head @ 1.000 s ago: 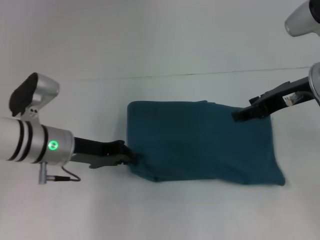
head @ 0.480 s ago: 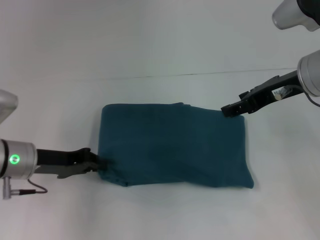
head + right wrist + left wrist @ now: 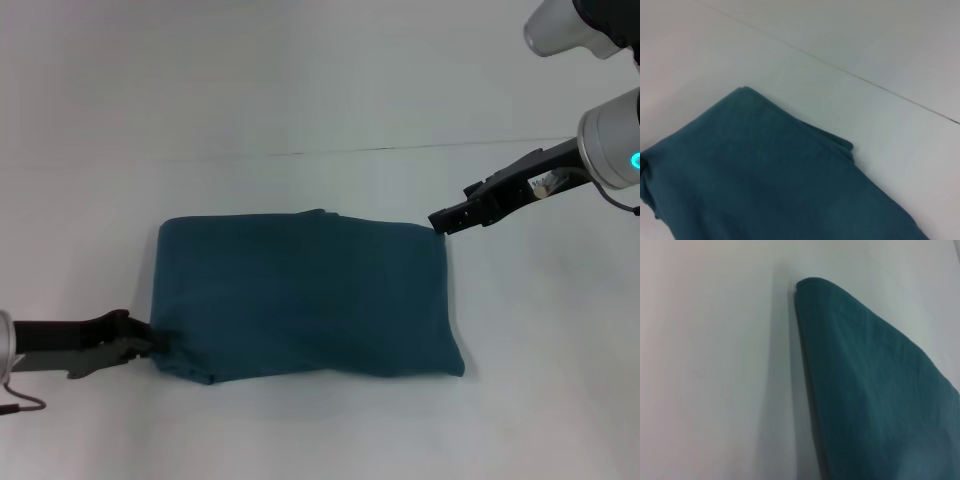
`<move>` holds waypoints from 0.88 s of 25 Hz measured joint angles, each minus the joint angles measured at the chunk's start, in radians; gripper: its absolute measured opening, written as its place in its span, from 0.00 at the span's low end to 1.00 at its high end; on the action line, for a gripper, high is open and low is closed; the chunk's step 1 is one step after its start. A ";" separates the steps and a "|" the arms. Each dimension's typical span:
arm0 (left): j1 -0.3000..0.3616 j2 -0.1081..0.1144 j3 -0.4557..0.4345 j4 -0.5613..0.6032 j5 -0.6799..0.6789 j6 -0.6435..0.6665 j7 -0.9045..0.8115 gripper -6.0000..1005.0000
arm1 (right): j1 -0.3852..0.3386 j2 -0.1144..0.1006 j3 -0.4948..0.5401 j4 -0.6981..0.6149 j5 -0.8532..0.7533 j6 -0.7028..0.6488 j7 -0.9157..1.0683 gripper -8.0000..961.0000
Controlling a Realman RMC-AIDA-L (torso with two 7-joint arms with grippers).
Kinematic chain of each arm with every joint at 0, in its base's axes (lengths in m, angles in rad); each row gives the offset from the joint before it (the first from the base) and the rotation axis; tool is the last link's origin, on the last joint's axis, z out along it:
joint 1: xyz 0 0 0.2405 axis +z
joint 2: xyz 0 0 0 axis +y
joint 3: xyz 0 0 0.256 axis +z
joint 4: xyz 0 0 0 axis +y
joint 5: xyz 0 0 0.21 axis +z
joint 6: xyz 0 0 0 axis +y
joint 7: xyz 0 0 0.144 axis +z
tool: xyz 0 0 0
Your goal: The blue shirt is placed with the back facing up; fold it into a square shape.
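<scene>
My left gripper is going to release the blue shirt's pinched corner on the white table [image 3: 130, 355] just outside the shirt's short edge.
The blue shirt [image 3: 300, 295] lies on the white table as a folded, plain teal rectangle, wider than it is deep. My left gripper [image 3: 152, 343] pinches its near left corner, where the cloth bunches up. At the far right corner my right gripper [image 3: 438, 220] is part open above the edge. The left wrist view shows the blue shirt [image 3: 875, 400] as a rounded folded corner. In the right wrist view the blue shirt [image 3: 765, 175] has layered edges with a small step at the fold. No lettering shows.
The white table [image 3: 320, 430] stretches around the shirt on all sides. A thin dark seam [image 3: 400, 148] runs across the table behind the shirt. The right arm's silver housing [image 3: 610, 150] hangs over the far right.
Both arms have moved to the left, and the folded shirt has slid left across the table with them. Its shape has stayed about the same.
</scene>
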 joint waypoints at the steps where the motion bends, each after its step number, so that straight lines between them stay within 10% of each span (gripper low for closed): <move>1: 0.003 0.000 -0.005 0.003 0.004 0.004 0.000 0.10 | 0.002 0.000 -0.001 0.001 0.000 0.000 0.000 0.70; 22: 0.079 -0.017 -0.054 0.132 0.015 0.094 -0.044 0.12 | 0.026 -0.002 -0.009 0.017 0.000 -0.001 0.013 0.69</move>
